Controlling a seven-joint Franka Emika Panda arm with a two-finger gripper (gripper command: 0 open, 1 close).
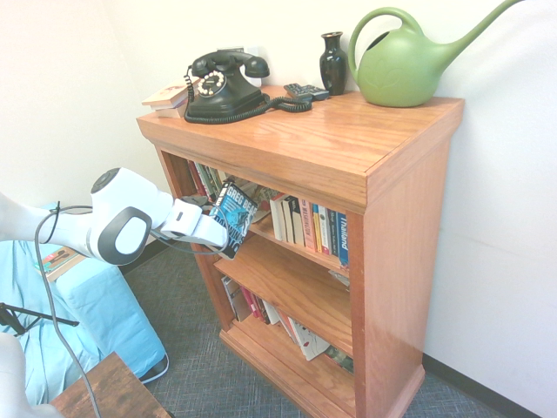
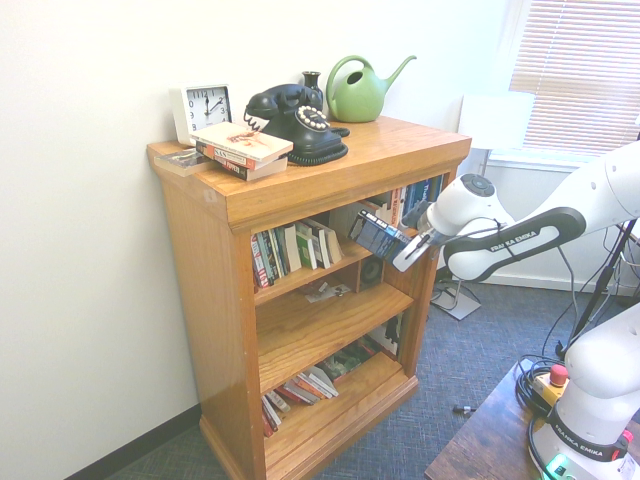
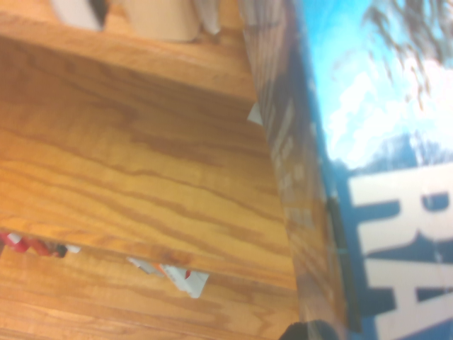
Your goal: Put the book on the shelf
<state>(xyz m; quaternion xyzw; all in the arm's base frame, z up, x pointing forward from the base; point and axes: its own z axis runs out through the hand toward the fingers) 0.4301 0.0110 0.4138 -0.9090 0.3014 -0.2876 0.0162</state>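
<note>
Next, I let go of the book, now tilted at the shelf's open front, on the upper shelf, in the gap (image 1: 264,210) (image 3: 232,15) next to the upright row of books.
The book (image 1: 232,218), blue-teal with white title letters, is held in my gripper (image 1: 219,233), which is shut on its lower part. It hangs tilted at the front of the shelf (image 1: 296,246), in the gap between the leaning paperbacks on the left and the upright row (image 1: 309,226) on the right. From the other side, the book (image 2: 378,236) sits just at the shelf's open front, my gripper (image 2: 408,252) in front of it. Up close, the blue cover with large white letters (image 3: 382,170) fills one side, with wooden boards (image 3: 141,163) beside it.
On the bookcase top (image 1: 322,131) stand a black telephone (image 1: 222,85), a dark vase (image 1: 332,63), a green watering can (image 1: 405,61), a clock (image 2: 202,108) and small stacked books (image 2: 243,150). The middle board (image 1: 291,287) holds little. A light blue cloth (image 1: 96,305) lies at lower left.
</note>
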